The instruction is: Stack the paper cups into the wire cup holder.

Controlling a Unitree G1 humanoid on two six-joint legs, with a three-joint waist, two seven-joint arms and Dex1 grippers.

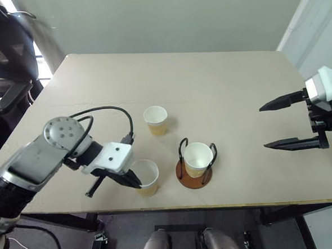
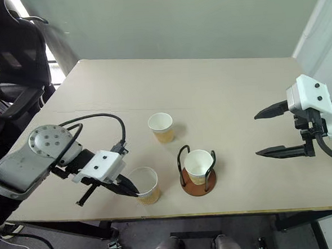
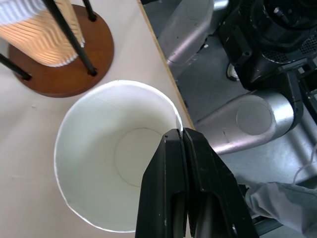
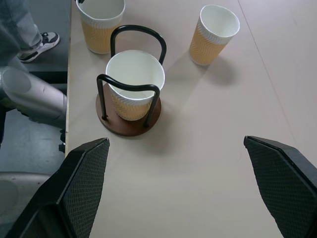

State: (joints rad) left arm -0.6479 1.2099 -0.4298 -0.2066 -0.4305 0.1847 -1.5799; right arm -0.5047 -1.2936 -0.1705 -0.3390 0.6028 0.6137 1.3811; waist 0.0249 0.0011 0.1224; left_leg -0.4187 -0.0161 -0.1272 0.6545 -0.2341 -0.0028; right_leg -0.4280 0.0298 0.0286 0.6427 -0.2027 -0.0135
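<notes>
My left gripper is going to release its paper cup, now near the table's front edge, inside the cup (image 1: 198, 156) (image 3: 22, 10) that sits in the wire cup holder.
Three tan paper cups with white insides are on the table. One paper cup (image 1: 198, 156) stands inside the wire cup holder (image 1: 192, 180), a brown disc with black wire loops. A second cup (image 1: 155, 120) stands alone just behind and to the left of the holder. The third cup (image 1: 147, 176) sits left of the holder near the table's front edge, and my left gripper (image 1: 136, 183) is shut on its near rim, as the left wrist view shows with the fingertips (image 3: 171, 148) pinched at the rim. My right gripper (image 1: 263, 127) hovers open, well to the right of the holder.
The table's front edge (image 1: 227, 205) runs just in front of the held cup and the holder. A black office chair (image 1: 6, 49) stands beyond the table's far left corner. A black cable (image 1: 106, 110) loops over my left wrist.
</notes>
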